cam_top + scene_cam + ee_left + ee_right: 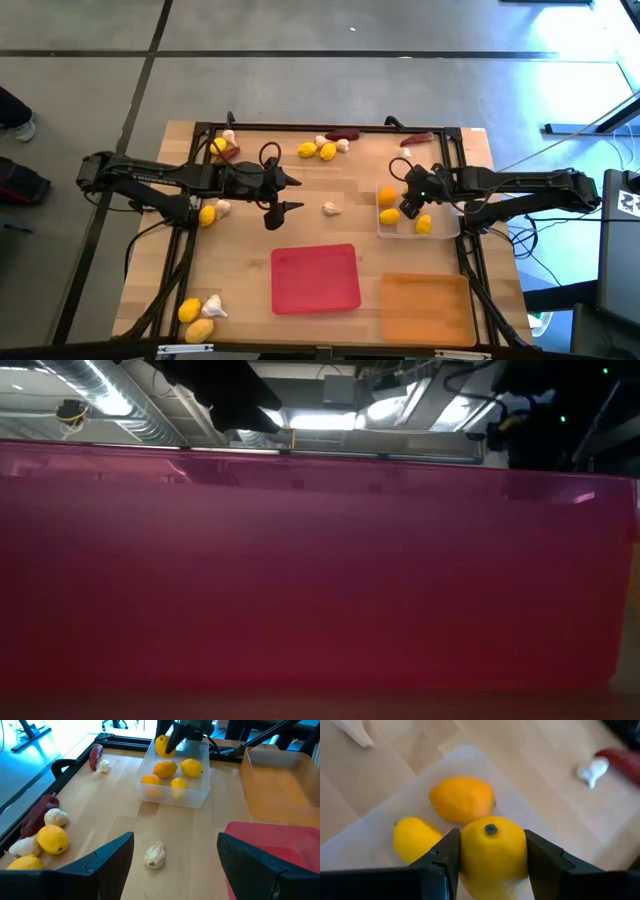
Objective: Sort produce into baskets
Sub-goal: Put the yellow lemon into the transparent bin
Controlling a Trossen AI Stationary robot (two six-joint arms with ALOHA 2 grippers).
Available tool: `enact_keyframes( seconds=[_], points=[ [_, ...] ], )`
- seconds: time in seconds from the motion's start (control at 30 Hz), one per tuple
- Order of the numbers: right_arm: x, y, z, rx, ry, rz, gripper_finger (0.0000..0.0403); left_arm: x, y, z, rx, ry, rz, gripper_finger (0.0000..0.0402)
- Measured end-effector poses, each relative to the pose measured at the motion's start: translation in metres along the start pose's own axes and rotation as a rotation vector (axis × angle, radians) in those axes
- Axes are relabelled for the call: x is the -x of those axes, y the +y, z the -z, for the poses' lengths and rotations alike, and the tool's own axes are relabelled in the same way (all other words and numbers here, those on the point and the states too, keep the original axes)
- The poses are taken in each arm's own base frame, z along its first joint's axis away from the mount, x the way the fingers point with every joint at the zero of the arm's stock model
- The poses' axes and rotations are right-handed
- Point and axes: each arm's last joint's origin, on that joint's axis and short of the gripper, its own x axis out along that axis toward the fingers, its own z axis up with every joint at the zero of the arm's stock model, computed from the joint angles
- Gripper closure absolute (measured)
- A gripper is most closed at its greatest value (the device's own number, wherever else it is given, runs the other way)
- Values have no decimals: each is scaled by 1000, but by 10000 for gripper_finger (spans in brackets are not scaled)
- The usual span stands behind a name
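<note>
I need to use my right gripper to set the yellow lemon down in its place among the other lemons inside the clear tray (pixel 404 207) (pixel 491 853). The yellow lemon is now held above that tray.
My right gripper (pixel 493 865) is shut on a yellow lemon (pixel 493 850) above the clear tray (pixel 445 228), which holds four lemons (pixel 172 770). My left gripper (pixel 175 870) hangs open over the table's middle, its fingers apart on either side of a garlic bulb (pixel 154 855) that lies on the wood ahead of it, untouched. The red tray (pixel 315 278) and the orange tray (pixel 425 305) lie flat near the front edge. In the low view the red tray's wall (pixel 320 580) fills the picture. My right gripper pinches the lemon by its two opposite sides (pixel 520 852) between its two fingers, with the stem end (pixel 491 828) turned toward the wrist. The fingers slant downward from the table's right side. The lemon is lifted clear above the lemons in the clear tray.
Loose produce lies about: lemons, garlic and chilies along the far edge (pixel 328 151), a lemon and a garlic bulb at the left (pixel 207 215), two lemons with a garlic bulb at the front left corner (pixel 195 318). A black frame (pixel 330 127) rims the table.
</note>
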Motion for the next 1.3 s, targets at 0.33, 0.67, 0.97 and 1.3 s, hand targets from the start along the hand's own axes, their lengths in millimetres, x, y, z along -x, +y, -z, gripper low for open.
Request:
enact_keyframes(
  seconds=[0.33,0.67,0.97,1.3],
  points=[
    [-20,1,11,-26,92,-2,239,0,-1,-2,0,-19,3,118],
    [-45,-7,15,-54,189,70,239,0,-1,-4,-1,-43,6,118],
    [-50,-6,18,-50,209,59,239,0,-1,-5,-6,-50,7,118],
    [-57,-2,17,-30,233,30,239,0,-1,-5,-17,-51,6,118]
  ],
)
